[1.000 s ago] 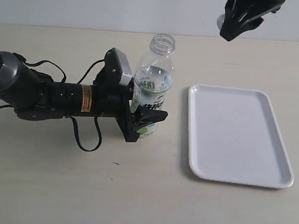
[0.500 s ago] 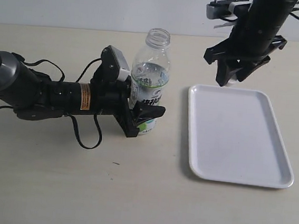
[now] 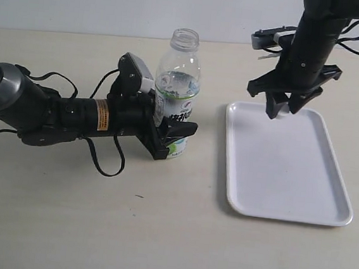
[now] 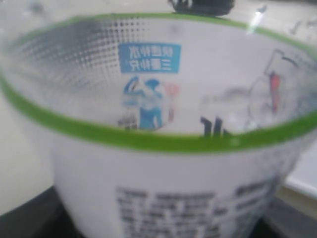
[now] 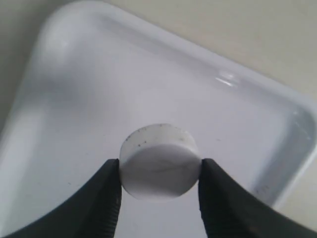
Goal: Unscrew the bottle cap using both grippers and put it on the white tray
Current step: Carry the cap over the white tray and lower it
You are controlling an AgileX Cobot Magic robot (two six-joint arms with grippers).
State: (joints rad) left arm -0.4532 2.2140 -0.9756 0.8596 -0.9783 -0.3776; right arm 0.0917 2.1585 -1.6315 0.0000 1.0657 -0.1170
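Next, my right gripper sets the bottle cap down on the white tray, just inside the middle of its far rim [image 3: 289,126] [image 5: 198,140].
The clear bottle [image 3: 177,83] stands upright on the table with its neck uncapped; its white-and-green label [image 4: 163,163] fills the left wrist view. My left gripper [image 3: 170,137] is shut on the bottle's lower body, reaching in from the left. My right gripper [image 3: 284,106] hangs over the middle of the far end of the white tray [image 3: 289,183], pointing down. Between its two black fingers [image 5: 106,198] it holds the small white bottle cap [image 5: 159,161], with the tray's floor [image 5: 99,109] just beneath. From the exterior view the cap is mostly hidden by the jaws.
The left arm's thick black body [image 3: 54,113] and looping cables [image 3: 103,162] lie across the table left of the bottle. A pale wall runs along the table's far edge.
My right gripper has come down from high above the table to just over the middle of the tray's far end, carrying the cap. The bottle and left gripper have shifted slightly left.
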